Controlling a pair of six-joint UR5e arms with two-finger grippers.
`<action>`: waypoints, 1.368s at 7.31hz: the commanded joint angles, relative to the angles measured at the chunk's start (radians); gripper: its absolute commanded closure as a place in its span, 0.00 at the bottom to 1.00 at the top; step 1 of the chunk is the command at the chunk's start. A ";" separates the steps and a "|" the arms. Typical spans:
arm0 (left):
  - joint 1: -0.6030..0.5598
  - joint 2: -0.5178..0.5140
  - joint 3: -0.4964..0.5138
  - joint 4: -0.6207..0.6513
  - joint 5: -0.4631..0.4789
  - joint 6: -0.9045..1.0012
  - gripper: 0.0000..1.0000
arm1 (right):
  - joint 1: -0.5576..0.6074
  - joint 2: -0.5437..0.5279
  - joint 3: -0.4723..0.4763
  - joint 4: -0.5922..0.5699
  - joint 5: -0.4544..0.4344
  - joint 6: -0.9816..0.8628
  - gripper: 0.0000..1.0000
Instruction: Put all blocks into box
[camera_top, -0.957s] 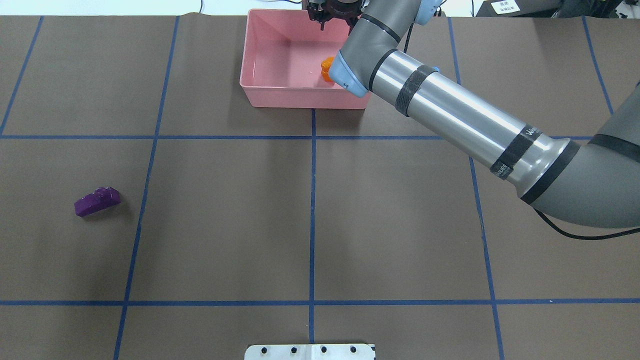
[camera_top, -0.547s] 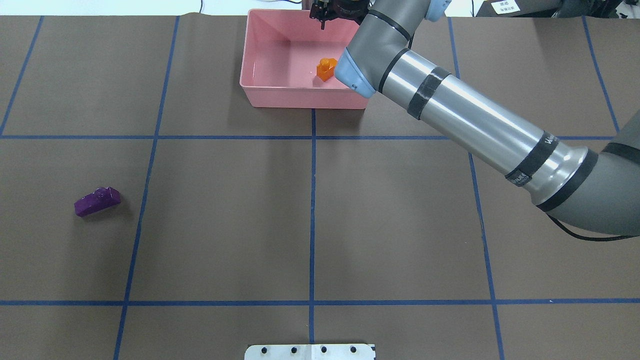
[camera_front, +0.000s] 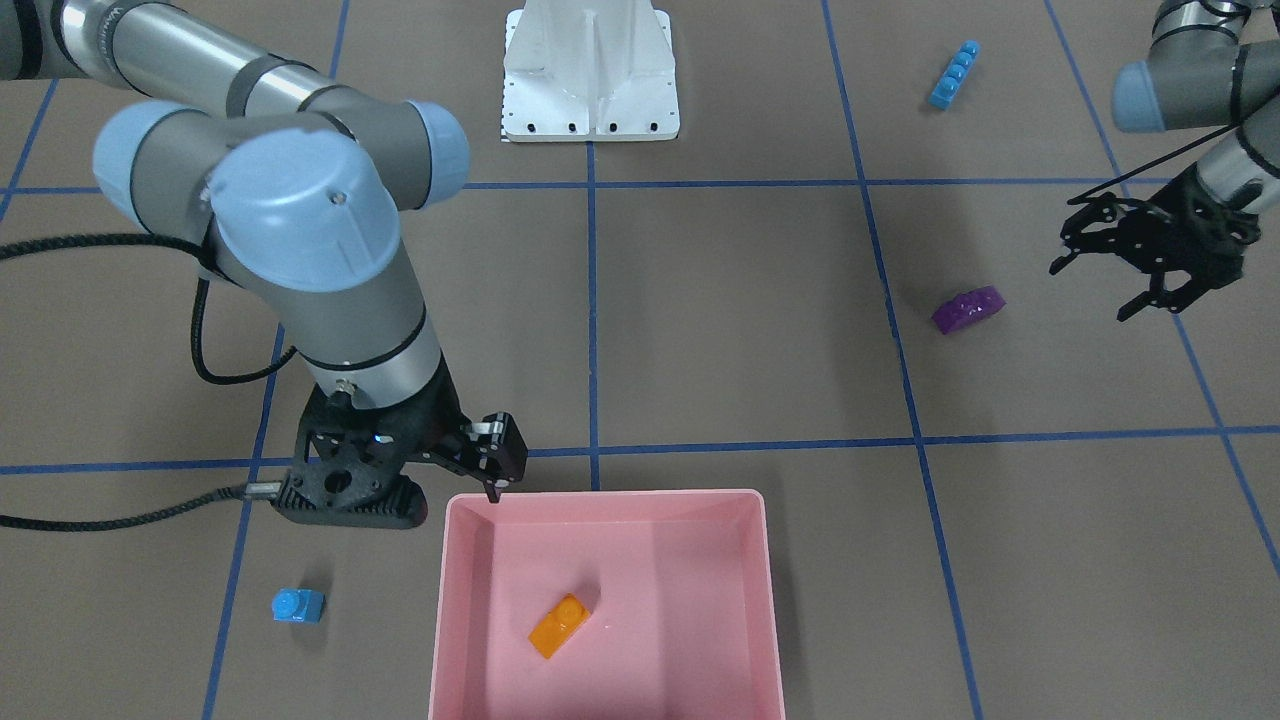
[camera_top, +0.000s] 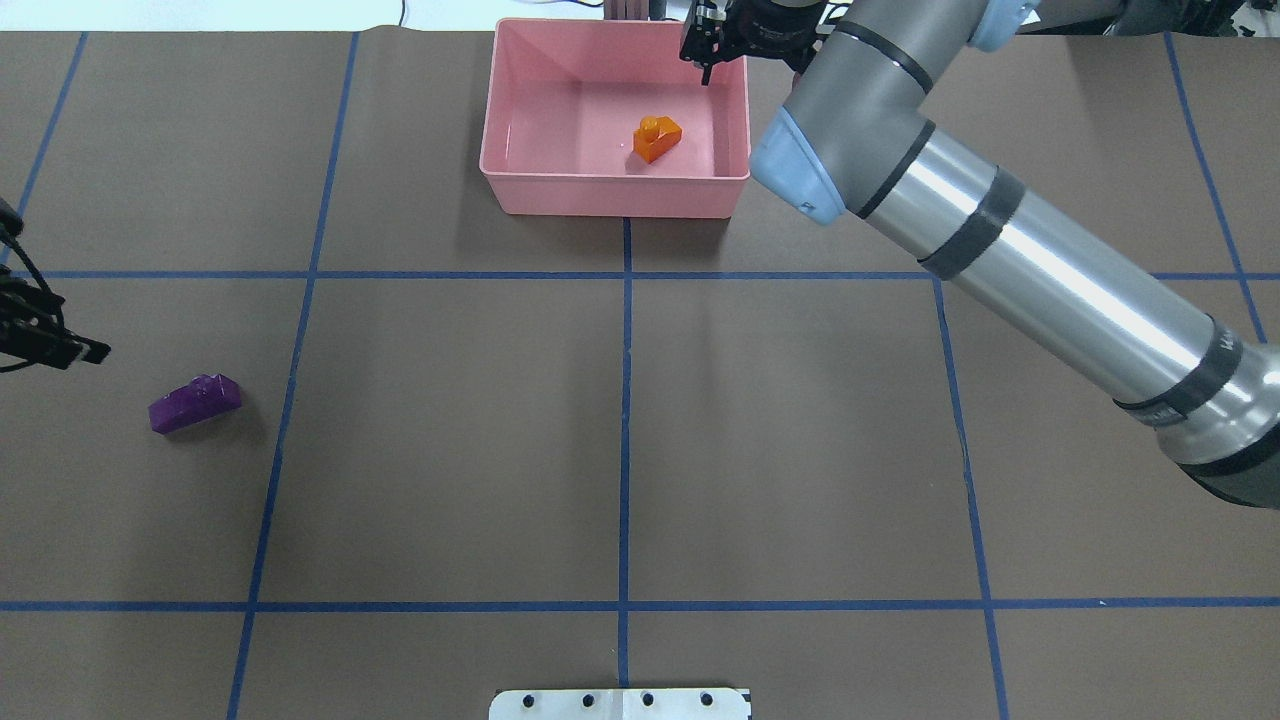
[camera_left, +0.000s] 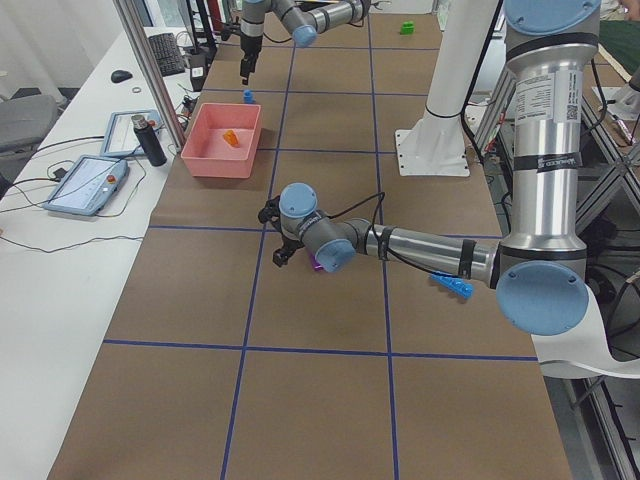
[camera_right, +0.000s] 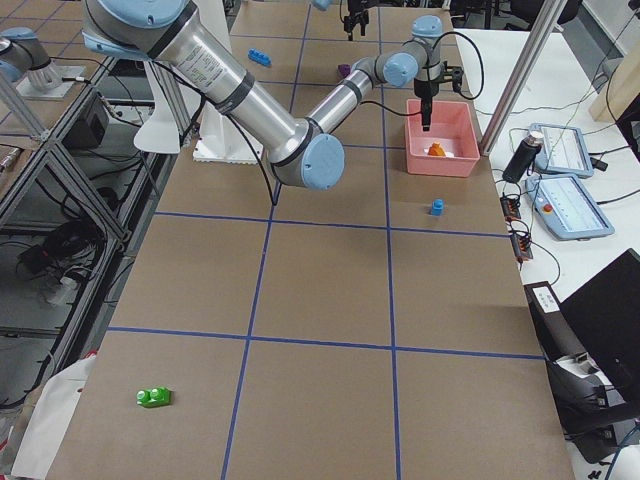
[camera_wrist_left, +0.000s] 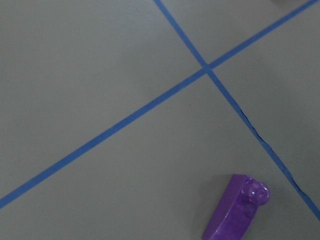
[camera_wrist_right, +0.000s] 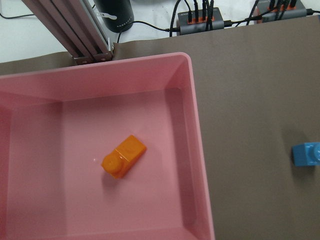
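I will close my left gripper on the long sides of the purple block (camera_front: 969, 310) (camera_wrist_left: 231, 220), around its middle.
The orange block (camera_front: 560, 625) lies in the pink box (camera_front: 752, 600), also seen in the right wrist view (camera_wrist_right: 123, 156). My right gripper (camera_front: 492, 478) is open and empty above the box's corner on the robot's side (camera_top: 705, 62). The small light-blue block (camera_front: 298, 605) sits on the table beside the box. The purple block (camera_front: 967, 309) lies near my left gripper (camera_front: 1095, 288), which is open, empty and hovers beside it. The long light-blue block (camera_front: 953, 74) lies near the robot's side. The green block (camera_right: 153, 397) is far off at the table's right end.
The white robot base (camera_front: 590, 70) stands at the table's middle edge. Beyond the box, off the table, stand a metal post, a black bottle (camera_left: 150, 140) and tablets (camera_right: 568, 205). Blue tape lines grid the brown table.
My right arm has swung to the right across the box, uncovering the orange block that rests inside. My left gripper has come into the overhead view at the left edge.
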 joint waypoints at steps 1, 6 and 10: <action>0.170 0.002 0.005 -0.026 0.165 0.001 0.00 | 0.049 -0.151 0.229 -0.088 0.068 -0.072 0.01; 0.209 -0.020 0.028 -0.026 0.173 0.002 0.01 | 0.057 -0.154 0.220 -0.090 0.070 -0.083 0.01; 0.216 -0.021 0.024 -0.024 0.171 -0.007 1.00 | 0.055 -0.153 0.219 -0.088 0.070 -0.081 0.01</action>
